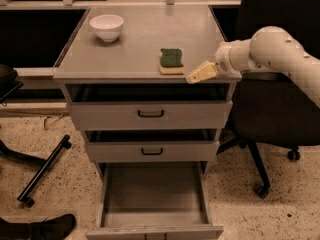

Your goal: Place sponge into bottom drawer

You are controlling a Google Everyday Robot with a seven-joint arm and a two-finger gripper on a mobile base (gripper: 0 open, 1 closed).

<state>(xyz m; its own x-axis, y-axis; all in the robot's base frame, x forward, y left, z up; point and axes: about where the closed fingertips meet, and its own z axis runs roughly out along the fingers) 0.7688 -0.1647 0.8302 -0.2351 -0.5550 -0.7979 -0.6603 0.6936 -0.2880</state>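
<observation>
The robot's gripper should move to the sponge next and close on its side (pixel 181 62) nearest the black office chair.
The sponge (pixel 171 61), dark green on a pale yellow base, lies on the grey cabinet top (pixel 145 39) towards the front right. My gripper (pixel 200 74) has cream fingers and reaches in from the right at the top's front right edge, a short way right of the sponge and apart from it. It holds nothing. The bottom drawer (pixel 155 196) is pulled out wide, and its grey tray interior shows bare.
A white bowl (pixel 106 27) stands at the back left of the cabinet top. The two upper drawers (pixel 150 115) with black handles are slightly open. A black office chair (pixel 272 109) stands right of the cabinet. A black chair leg (pixel 42 170) lies on the floor at left.
</observation>
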